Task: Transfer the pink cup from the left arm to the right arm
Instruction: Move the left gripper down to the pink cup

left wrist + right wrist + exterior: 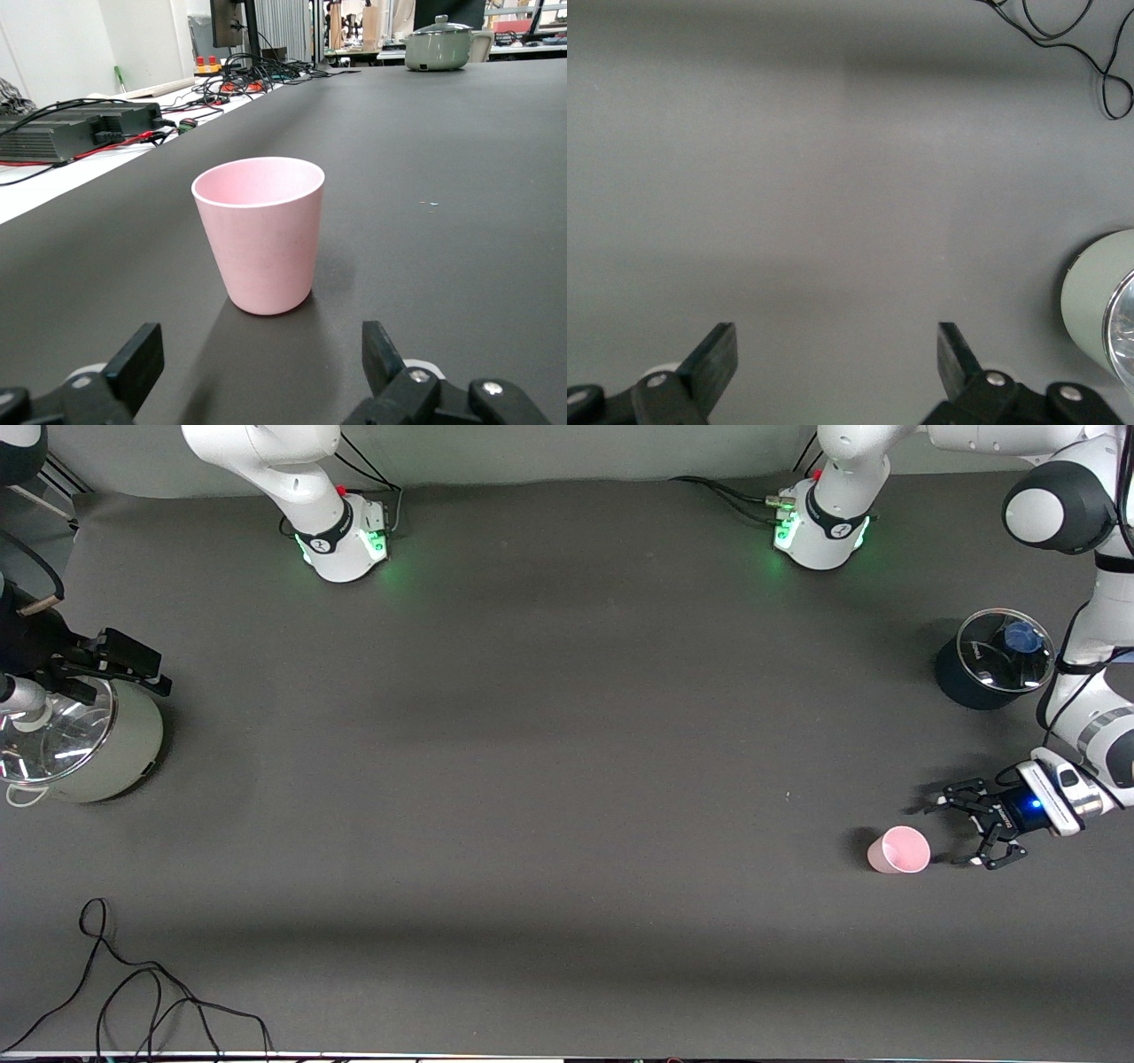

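Note:
The robot's left gripper should close around the lower half of the pink cup [879, 855] [271, 282], a little above the cup's base and well below the cup's rim.
The pink cup [899, 850] stands upright on the dark table, toward the left arm's end. My left gripper [946, 831], the skeletal claw, is open and empty, low over the table just beside the cup, on the side toward the left arm's end. In the left wrist view the cup [260, 235] stands just ahead of the left gripper [257, 354], lined up with the gap between its spread fingers and not touching them. My right gripper [133, 666] is open and empty above the table beside the pale green pot [89, 748] at the right arm's end. The right wrist view shows the right gripper [835, 354] with only bare table between its fingers.
A dark pot with a glass lid and blue knob [997, 660] stands close to the left arm. The green pot's side shows in the right wrist view [1099, 297]. A loose black cable [133, 992] lies near the front edge. Electronics and wires [80, 133] lie off the table.

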Tool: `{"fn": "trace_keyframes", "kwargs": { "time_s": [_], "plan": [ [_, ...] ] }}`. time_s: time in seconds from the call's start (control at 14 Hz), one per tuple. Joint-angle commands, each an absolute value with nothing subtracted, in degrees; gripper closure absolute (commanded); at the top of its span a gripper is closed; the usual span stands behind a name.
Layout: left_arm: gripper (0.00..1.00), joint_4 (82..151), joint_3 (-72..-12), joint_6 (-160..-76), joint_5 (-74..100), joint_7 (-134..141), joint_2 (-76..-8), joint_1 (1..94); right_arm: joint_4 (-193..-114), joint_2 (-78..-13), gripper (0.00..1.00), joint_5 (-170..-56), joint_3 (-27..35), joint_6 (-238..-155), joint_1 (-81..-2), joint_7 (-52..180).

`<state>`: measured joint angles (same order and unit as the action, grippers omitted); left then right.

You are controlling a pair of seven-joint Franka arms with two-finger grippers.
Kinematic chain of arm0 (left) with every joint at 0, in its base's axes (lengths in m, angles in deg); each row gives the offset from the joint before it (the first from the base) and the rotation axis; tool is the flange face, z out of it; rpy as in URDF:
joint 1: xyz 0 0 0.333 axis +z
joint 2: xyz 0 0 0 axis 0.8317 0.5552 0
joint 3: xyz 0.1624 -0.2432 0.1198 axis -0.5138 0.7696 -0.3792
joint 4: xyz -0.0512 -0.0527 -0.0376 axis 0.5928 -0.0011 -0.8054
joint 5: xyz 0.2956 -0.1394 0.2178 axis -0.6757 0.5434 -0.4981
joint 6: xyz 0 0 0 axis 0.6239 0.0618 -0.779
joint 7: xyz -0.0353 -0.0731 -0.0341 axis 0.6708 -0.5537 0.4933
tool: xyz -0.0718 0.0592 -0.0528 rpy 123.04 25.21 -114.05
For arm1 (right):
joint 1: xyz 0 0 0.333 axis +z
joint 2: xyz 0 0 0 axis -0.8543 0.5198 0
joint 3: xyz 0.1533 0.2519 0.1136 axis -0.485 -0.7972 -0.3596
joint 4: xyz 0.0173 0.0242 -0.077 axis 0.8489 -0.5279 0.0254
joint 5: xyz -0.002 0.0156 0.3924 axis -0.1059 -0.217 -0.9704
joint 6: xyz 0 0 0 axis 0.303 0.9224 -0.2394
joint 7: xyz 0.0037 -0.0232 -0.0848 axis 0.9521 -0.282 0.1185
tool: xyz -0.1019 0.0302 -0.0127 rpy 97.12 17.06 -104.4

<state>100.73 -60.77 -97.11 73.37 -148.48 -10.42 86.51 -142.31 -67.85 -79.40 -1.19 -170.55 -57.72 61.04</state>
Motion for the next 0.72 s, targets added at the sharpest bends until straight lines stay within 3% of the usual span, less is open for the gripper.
{"fn": "trace_keyframes", "kwargs": {
  "time_s": [0.0,0.65],
  "plan": [
    [0.00,99.6,-60.0,-96.4,75.0,-149.5,-8.7,87.3,-140.8,-67.2,0.00,-79.9,-0.7,-169.5,-57.3,60.4],
    [0.00,100.1,-59.2,-96.0,78.6,-148.4,-6.5,87.3,-140.8,-67.2,0.00,-79.9,-0.6,-169.5,-57.2,60.3]
  ]
}}
